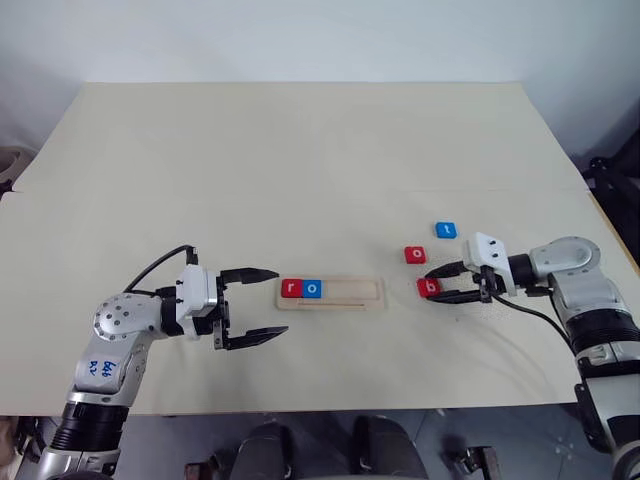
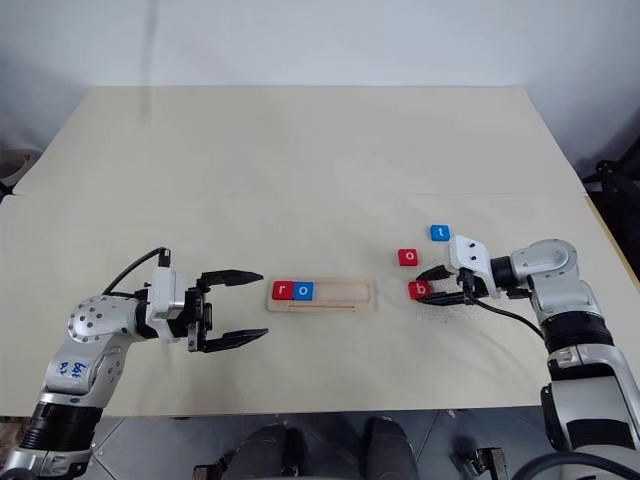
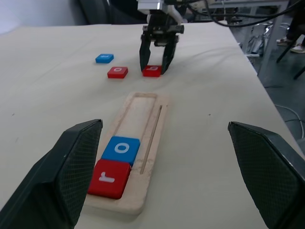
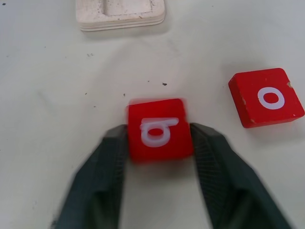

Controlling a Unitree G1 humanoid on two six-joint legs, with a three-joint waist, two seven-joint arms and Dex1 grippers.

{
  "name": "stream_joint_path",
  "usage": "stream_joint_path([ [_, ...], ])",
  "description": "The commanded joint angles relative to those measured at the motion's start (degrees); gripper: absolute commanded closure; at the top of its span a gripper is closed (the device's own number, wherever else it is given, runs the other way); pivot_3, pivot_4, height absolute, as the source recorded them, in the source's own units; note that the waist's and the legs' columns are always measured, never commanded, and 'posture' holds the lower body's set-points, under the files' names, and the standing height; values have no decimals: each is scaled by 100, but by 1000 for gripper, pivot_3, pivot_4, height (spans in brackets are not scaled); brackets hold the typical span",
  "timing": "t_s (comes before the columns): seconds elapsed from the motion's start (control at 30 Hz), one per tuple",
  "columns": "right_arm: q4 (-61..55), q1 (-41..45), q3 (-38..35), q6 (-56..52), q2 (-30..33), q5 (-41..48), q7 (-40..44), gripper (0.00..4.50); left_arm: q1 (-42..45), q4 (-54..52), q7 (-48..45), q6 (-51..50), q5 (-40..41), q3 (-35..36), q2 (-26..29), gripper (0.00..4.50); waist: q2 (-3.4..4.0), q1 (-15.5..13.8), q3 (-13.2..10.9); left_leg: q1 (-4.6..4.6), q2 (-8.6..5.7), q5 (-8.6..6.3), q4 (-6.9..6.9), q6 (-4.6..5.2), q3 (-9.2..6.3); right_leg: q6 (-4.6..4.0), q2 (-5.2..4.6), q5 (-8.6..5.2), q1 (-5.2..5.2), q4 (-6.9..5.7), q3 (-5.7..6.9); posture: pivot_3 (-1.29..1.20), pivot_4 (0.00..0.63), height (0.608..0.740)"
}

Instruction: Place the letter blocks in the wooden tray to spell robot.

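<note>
Next, my right gripper releases the red b block in the wooden tray, snug (image 1: 331, 289) against the blue o block that is in there. The red b block still rests on the table.
The wooden tray (image 1: 362, 292) lies at the table's middle with a red r block (image 1: 291, 288) and a blue o block (image 1: 312, 289) at its left end. To its right, on the table, are a red o block (image 1: 415, 254) and a blue t block (image 1: 446, 230). My right gripper (image 1: 430, 287) points left, its fingers (image 4: 114, 152) pressed against both sides of the red b block (image 4: 159, 129), which rests on the table. My left gripper (image 1: 281, 302) is open just left of the tray, holding nothing.
The beige table (image 1: 300, 160) stretches far behind the tray. Its front edge (image 1: 330, 408) runs close below both arms. Dark equipment (image 1: 610, 175) stands off the table's right side.
</note>
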State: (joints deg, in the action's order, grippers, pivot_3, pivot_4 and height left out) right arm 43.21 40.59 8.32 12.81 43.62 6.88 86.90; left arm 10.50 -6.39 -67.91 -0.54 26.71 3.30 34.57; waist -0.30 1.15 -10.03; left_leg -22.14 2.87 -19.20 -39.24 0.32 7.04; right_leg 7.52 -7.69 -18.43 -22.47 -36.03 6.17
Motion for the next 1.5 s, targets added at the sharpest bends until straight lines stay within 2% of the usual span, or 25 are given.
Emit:
stream_joint_path([
  [0.03,-19,49,-61,77,-12,20,149,3030,21,-200,-40,76,112,30,5,0,0,1,0,0,0,0,0,0,0,0,0,0,0,0,0,0,150,740],
  [0.1,-242,44,-68,-106,-25,103,175,3030,22,-151,-20,68,92,57,12,0,0,9,0,0,0,0,0,0,0,0,0,0,0,-1,0,0,150,740],
  [0.23,-1822,-12,13,-1730,-218,536,-10,3030,-127,1,68,141,28,216,53,0,3,48,0,-1,2,0,0,-1,-9,0,0,0,-5,-6,-1,0,150,740],
  [0.4,-3319,50,320,-3426,-684,603,-703,3030,-318,74,172,232,-14,293,55,0,5,39,-1,-1,10,2,2,-5,-10,-7,5,-4,-13,-15,0,0,150,740],
  [0.5,-3746,138,610,-3951,-1019,466,-1053,3030,-368,45,239,226,-6,313,49,0,5,17,-1,-3,5,2,0,-5,-10,-7,-1,-3,-12,-16,-1,0,150,740],
  [0.7,-3599,359,1079,-4092,-1491,119,-1539,3030,-476,-107,367,198,0,338,29,0,5,1,-1,-6,-4,1,0,-3,-12,-5,-8,-3,-12,-15,1,0,150,740],
  [1.2,-3340,540,1339,-3900,-1638,-45,-1501,3030,-607,-238,644,247,2,320,-6,0,5,43,-1,-6,0,2,2,-3,-10,-5,-2,-3,-14,-15,2,0,150,740],
  [1.23,-3342,540,1338,-3905,-1645,-49,-1496,2301,-601,-236,654,249,1,312,-9,0,5,43,-1,-6,0,2,2,-3,-10,-5,-2,-3,-14,-15,2,0,150,740],
  [1.3,-3369,538,1338,-3933,-1644,-43,-1474,1744,-592,-228,666,257,1,304,-12,0,5,45,-1,-6,0,1,2,-4,-10,-5,-2,-3,-14,-15,2,0,150,740],
  [1.43,-3418,599,1181,-3941,-1540,30,-1443,325,-573,-225,682,253,21,301,-11,0,5,47,-1,-6,0,1,2,-4,-10,-5,-1,-3,-15,-15,2,0,150,740],
  [1.47,-3519,590,1107,-3965,-1449,105,-1364,75,-574,-235,681,246,28,300,-8,0,5,43,-1,-6,1,2,2,-4,-10,-5,-1,-3,-14,-15,2,0,150,740],
  [1.5,-3632,559,1035,-3991,-1356,179,-1296,75,-574,-240,680,244,31,296,-7,0,5,38,-1,-6,0,2,2,-3,-10,-5,-2,-3,-15,-15,1,0,150,740],
])
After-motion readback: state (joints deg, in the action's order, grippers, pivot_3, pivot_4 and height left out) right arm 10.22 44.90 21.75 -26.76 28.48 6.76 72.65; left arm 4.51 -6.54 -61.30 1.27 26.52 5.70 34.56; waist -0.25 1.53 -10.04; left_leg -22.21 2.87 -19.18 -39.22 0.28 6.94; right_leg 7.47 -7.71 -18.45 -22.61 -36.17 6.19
